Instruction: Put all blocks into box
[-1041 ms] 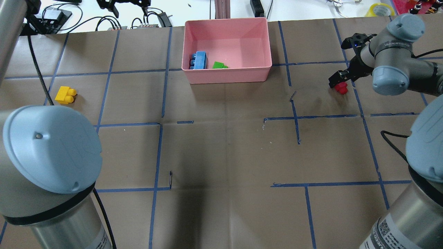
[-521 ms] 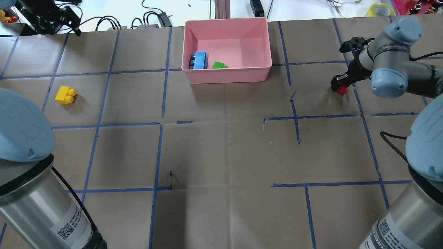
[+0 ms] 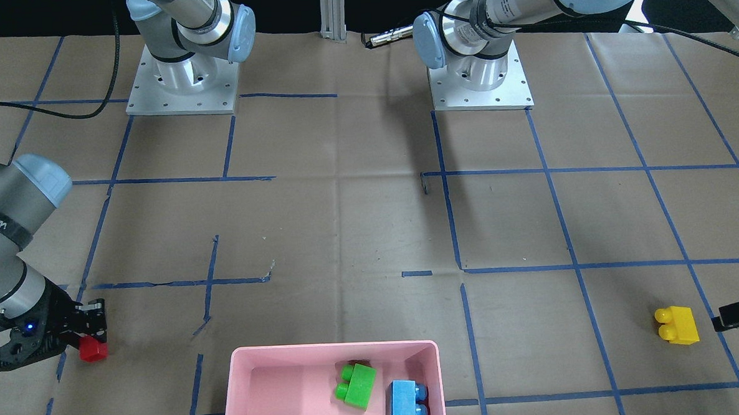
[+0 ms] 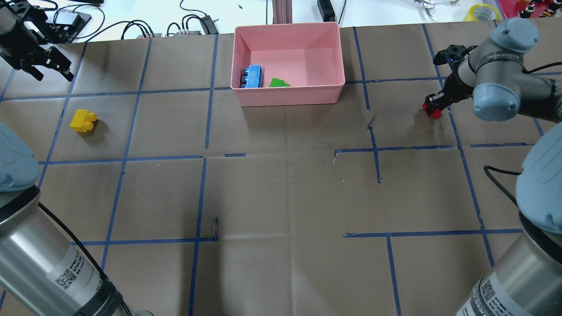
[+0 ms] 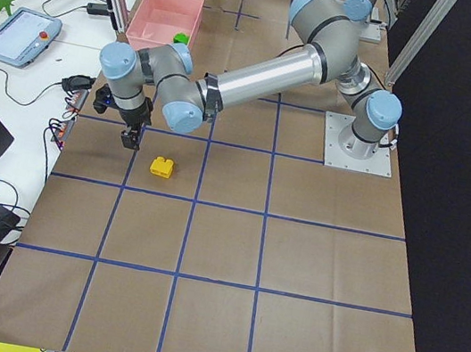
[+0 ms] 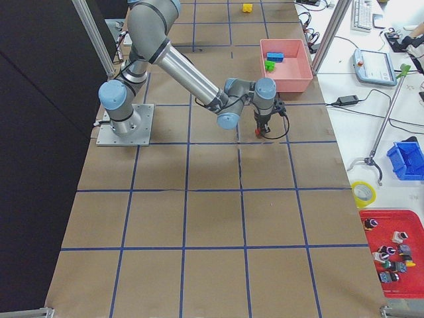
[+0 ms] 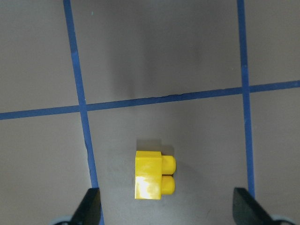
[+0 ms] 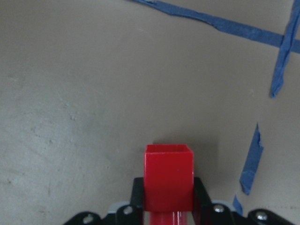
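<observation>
My left gripper is to go down to the yellow block next and close across the block's round knobs (image 3: 663, 317) (image 7: 168, 185) and the block's flat back.
The pink box (image 4: 287, 98) stands at the table's far middle and holds the blue block (image 4: 253, 76) and the green block (image 4: 277, 82). My right gripper (image 4: 432, 106) is shut on the red block (image 4: 435, 113) at table level, right of the box. In the right wrist view the red block (image 8: 168, 176) sits between the fingers. The yellow block (image 4: 82, 120) lies on the table at the left. My left gripper (image 4: 52, 73) is open, above and a little beyond it. In the left wrist view the yellow block (image 7: 152, 174) lies between the spread fingertips (image 7: 91, 206).
Blue tape lines grid the brown paper table cover (image 4: 285, 197). Cables and devices (image 4: 184, 26) lie past the far edge. Both arm bases (image 3: 180, 85) stand at the robot's side. The box also shows in the front view (image 3: 332, 348).
My left arm swung left along the far edge, and its gripper now hovers near the yellow block. My right gripper dropped onto the red block and shut on it.
</observation>
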`<state>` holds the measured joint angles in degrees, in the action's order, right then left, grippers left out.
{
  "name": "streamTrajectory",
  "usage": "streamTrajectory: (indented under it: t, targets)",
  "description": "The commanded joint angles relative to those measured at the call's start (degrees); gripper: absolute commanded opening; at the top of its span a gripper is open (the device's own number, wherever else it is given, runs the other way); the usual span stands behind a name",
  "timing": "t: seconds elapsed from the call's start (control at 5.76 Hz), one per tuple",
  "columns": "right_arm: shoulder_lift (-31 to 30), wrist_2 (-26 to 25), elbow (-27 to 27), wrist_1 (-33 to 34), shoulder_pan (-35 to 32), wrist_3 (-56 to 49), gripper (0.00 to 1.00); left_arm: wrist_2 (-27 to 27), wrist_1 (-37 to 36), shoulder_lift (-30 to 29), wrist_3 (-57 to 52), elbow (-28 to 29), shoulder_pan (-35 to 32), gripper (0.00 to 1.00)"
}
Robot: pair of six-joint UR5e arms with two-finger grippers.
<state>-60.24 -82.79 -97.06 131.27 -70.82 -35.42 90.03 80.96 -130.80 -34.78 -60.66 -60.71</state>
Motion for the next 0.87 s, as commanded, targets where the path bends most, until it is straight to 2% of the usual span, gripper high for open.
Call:
streamTrajectory:
  t: [0.0, 0.17, 0.35, 0.52, 0.69]
  targets:
    - [-3.2, -0.1, 6.7, -12.7, -0.5, 0.6, 0.05, -0.1, -10.4, 0.9, -0.1, -10.6, 0.5, 0.99]
    - [-5.3, -0.1, 11.3, -22.6, -1.5, 1.7, 0.05, -0.1, -14.8, 0.8, -0.3, -14.8, 0.6, 0.99]
    - [-6.7, 0.2, 16.4, -33.4, -4.3, 7.5, 0.05, -0.1, -15.7, 0.7, -0.6, -16.5, 0.6, 0.99]
    - [-6.5, 0.6, 21.2, -37.7, -9.5, 17.1, 0.05, -0.2, -17.5, -0.5, -1.5, -16.6, 0.7, 0.99]
    - [-4.2, 5.4, 25.2, -37.8, -15.3, 31.7, 0.05, -0.2, -17.9, -0.6, -3.0, -16.9, 0.9, 0.99]
